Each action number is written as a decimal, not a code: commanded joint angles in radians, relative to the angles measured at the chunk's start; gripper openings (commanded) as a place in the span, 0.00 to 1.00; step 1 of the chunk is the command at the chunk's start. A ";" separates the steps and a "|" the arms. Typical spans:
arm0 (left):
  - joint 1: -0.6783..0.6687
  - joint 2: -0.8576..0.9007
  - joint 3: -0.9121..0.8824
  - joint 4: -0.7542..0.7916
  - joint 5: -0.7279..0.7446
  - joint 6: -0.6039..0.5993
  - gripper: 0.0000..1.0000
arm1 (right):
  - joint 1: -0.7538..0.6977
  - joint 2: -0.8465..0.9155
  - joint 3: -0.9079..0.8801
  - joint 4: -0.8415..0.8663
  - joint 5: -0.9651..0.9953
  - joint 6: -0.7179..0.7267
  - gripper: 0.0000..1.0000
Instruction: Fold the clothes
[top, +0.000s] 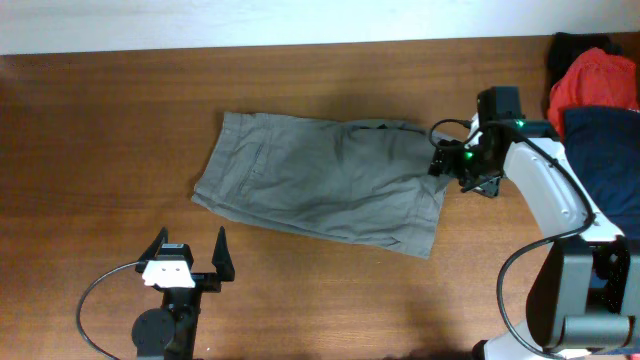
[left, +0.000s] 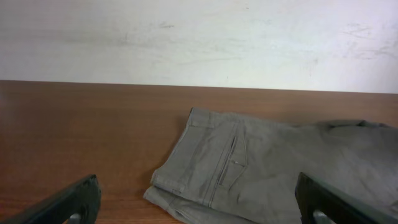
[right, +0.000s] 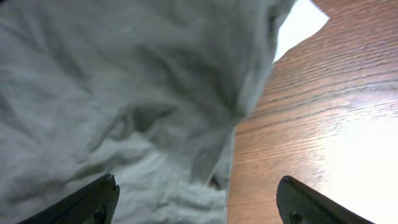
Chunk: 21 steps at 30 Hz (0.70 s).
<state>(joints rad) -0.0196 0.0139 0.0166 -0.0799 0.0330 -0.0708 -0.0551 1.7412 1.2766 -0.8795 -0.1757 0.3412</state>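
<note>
My right gripper needs to grab the cloth (right: 263, 38) next to the white lining and pull the shorts' side edge straight, because that edge is wrinkled below the lining.
The grey-olive shorts (top: 325, 180) lie folded flat in the middle of the wooden table, with a pocket seam showing in the left wrist view (left: 249, 168). My left gripper (top: 188, 252) is open and empty, near the table's front edge, just short of the shorts' lower left edge (left: 199, 205). My right gripper (top: 452, 166) is open over the shorts' right edge; the wrinkled cloth (right: 124, 106) fills the space between and ahead of its fingers (right: 199, 202), with bare table to the right.
A red garment (top: 592, 80) and a dark blue garment (top: 605, 150) are piled at the table's far right. The wall runs along the table's back edge (left: 199, 43). A cable loops beside the left arm's base (top: 95, 300).
</note>
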 joint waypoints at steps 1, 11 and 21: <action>-0.004 -0.008 -0.007 0.000 -0.003 0.016 0.99 | -0.031 0.021 -0.039 0.039 -0.023 0.028 0.86; -0.004 -0.008 -0.007 0.000 -0.004 0.016 0.99 | -0.038 0.082 -0.095 0.218 -0.135 0.063 0.81; -0.004 -0.008 -0.007 0.000 -0.003 0.016 0.99 | -0.038 0.132 -0.090 0.349 -0.153 0.085 0.51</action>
<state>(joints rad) -0.0196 0.0139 0.0166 -0.0799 0.0330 -0.0708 -0.0895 1.8713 1.1851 -0.5644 -0.3134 0.4198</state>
